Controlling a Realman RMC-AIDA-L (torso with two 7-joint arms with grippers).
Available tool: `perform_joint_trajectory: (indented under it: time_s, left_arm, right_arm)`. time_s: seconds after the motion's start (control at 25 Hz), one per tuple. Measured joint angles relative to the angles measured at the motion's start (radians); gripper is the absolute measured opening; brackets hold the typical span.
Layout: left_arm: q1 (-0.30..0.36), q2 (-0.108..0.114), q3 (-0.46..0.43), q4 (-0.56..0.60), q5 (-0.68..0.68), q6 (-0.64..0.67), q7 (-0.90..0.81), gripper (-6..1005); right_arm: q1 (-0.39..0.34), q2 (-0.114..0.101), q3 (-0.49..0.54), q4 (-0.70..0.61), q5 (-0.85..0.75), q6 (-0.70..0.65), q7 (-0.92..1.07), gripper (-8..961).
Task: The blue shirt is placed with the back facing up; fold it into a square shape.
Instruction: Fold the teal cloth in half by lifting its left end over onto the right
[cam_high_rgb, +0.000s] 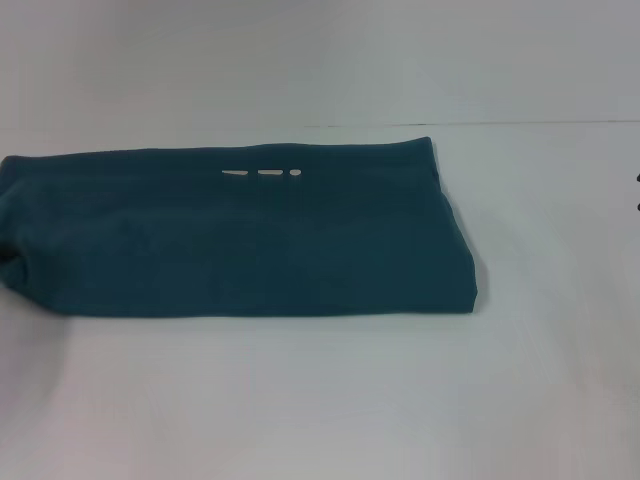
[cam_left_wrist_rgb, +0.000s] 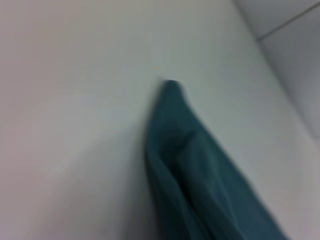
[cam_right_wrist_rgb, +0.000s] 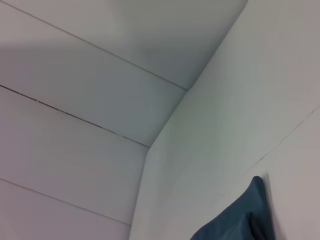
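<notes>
Next, I let go of the blue shirt's bunched end with my left gripper on top of the shirt's flat slanted end (cam_high_rgb: 438, 207).
The blue shirt (cam_high_rgb: 240, 235) lies on the white table as a long folded band, running from the left edge of the head view to right of centre. A few white marks of its print (cam_high_rgb: 262, 173) show near its far edge. One pointed end of the shirt (cam_left_wrist_rgb: 200, 170) fills the lower part of the left wrist view, and a corner of the shirt (cam_right_wrist_rgb: 240, 220) shows in the right wrist view. The left gripper is in none of the views. Two dark specks at the right edge of the head view, level with the shirt, look like my right gripper (cam_high_rgb: 637, 191).
The white table (cam_high_rgb: 320, 400) stretches in front of and to the right of the shirt. A white panelled wall (cam_right_wrist_rgb: 90, 100) with thin seams stands behind the table, and a seam in the table top (cam_high_rgb: 520, 124) runs just past the shirt's far edge.
</notes>
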Motion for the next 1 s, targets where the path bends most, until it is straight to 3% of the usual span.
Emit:
perform_joint_trajectory:
  time_s: [0.36,0.6,1.0]
  left_arm:
    - [-0.036,-0.001,0.004,0.042,-0.142,0.192,0.011,3]
    - [-0.118,-0.001,0.010,0.050,-0.185,0.296,0.006,3]
    - [-0.260,-0.043,0.107,0.044,-0.186,0.283,0.007,2]
  right_arm:
    - [0.000,0.000,-0.008,0.000,0.000,0.002,-0.009,622]
    - [0.000,0.000,-0.011,0.000,-0.001,-0.003,-0.017,622]
    - [0.005,0.003,-0.012,0.000,-0.010,-0.006,-0.017,622]
